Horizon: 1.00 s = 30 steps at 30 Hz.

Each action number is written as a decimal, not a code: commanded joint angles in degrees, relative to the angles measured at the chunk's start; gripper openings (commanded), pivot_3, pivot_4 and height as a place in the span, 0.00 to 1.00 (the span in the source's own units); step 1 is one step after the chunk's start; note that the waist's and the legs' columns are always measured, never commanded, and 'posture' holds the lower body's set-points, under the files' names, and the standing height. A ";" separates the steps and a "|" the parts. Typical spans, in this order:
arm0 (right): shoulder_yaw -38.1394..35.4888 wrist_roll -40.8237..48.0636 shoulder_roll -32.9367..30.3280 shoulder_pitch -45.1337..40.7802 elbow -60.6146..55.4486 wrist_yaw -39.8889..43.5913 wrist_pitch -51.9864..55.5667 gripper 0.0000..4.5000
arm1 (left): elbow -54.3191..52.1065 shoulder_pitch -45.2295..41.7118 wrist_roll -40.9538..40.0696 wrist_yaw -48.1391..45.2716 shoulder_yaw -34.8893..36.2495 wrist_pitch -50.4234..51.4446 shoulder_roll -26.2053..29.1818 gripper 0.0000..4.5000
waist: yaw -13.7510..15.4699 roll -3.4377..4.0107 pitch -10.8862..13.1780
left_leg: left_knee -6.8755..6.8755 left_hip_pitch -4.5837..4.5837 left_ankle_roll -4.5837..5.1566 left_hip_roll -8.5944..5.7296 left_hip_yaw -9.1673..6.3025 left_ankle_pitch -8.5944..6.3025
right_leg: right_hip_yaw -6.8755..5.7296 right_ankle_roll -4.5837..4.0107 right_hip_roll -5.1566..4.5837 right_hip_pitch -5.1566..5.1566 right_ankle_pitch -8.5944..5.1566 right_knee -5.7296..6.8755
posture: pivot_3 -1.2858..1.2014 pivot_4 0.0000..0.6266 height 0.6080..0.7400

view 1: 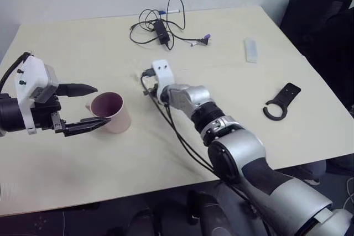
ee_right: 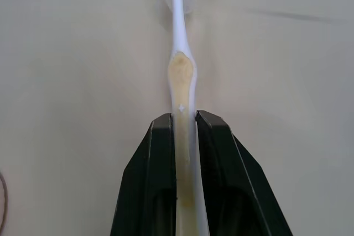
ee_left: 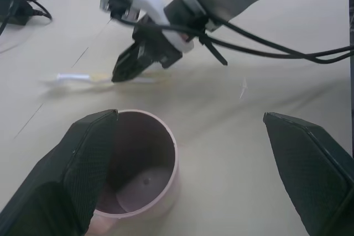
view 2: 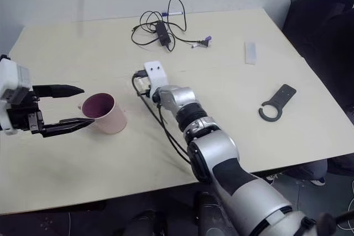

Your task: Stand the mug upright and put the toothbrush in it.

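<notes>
I should have my right gripper release the toothbrush, with its handle pointing down, so that it sits inside the mauve opening of the pale pink mug (view 1: 109,108).
The pale pink mug (view 1: 113,111) stands upright on the cream table (view 1: 83,53), its mauve inside showing. My left gripper (view 1: 102,104) is open beside it, and the mug (ee_left: 141,164) sits close to one finger rather than centred between the two. My right gripper (ee_right: 182,115) is shut on the handle of the white-cream toothbrush (ee_right: 181,75), whose head points away from the fingers. In the left wrist view the right gripper (ee_left: 119,74) holds the toothbrush (ee_left: 83,77) roughly level, low over the table, a little beyond the mug.
A tangle of black cable with an adapter (view 1: 160,29) and a blue-tipped pen (view 1: 168,11) lie at the back. A white bar (view 1: 251,50) and a black C-shaped clip (view 1: 281,101) lie to the right. A black chair (view 1: 321,15) stands past the table's right corner.
</notes>
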 commanded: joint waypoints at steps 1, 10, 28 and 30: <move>-1.89 4.46 0.39 0.68 -10.54 4.78 -2.52 0.05 | 1.38 0.68 0.87 2.58 4.78 -0.33 -1.89 1.00 | -0.30 0.02 0.01 | -0.01 0.01 -0.01 0.03 0.02 0.00 | 0.01 0.00 0.00 -0.03 0.00 0.00 | 0.52 0.24 1.00; -4.30 14.18 7.06 2.43 -25.40 7.32 -0.53 0.05 | -1.07 6.37 -0.69 8.55 15.46 5.08 -7.03 1.00 | -0.38 0.02 0.01 | -0.04 0.03 -0.14 0.17 0.02 -0.01 | 0.02 -0.10 0.00 -0.08 -0.06 0.06 | 0.52 0.24 1.00; 12.21 16.17 18.18 8.38 -24.30 11.49 -10.23 0.05 | -10.28 16.40 -4.74 10.07 27.60 12.29 -7.86 1.00 | -0.03 -0.05 -0.03 | 0.01 0.04 -0.14 0.14 -0.01 -0.04 | 0.00 -0.15 -0.09 -0.06 -0.09 0.11 | 0.52 0.24 1.00; 13.84 16.05 18.65 9.07 -24.04 11.95 -10.75 0.05 | -10.53 16.18 -5.13 10.55 27.49 12.65 -7.62 1.00 | -0.03 -0.05 -0.03 | 0.01 0.05 -0.15 0.14 -0.01 -0.04 | 0.00 -0.16 -0.09 -0.06 -0.09 0.11 | 0.52 0.24 1.00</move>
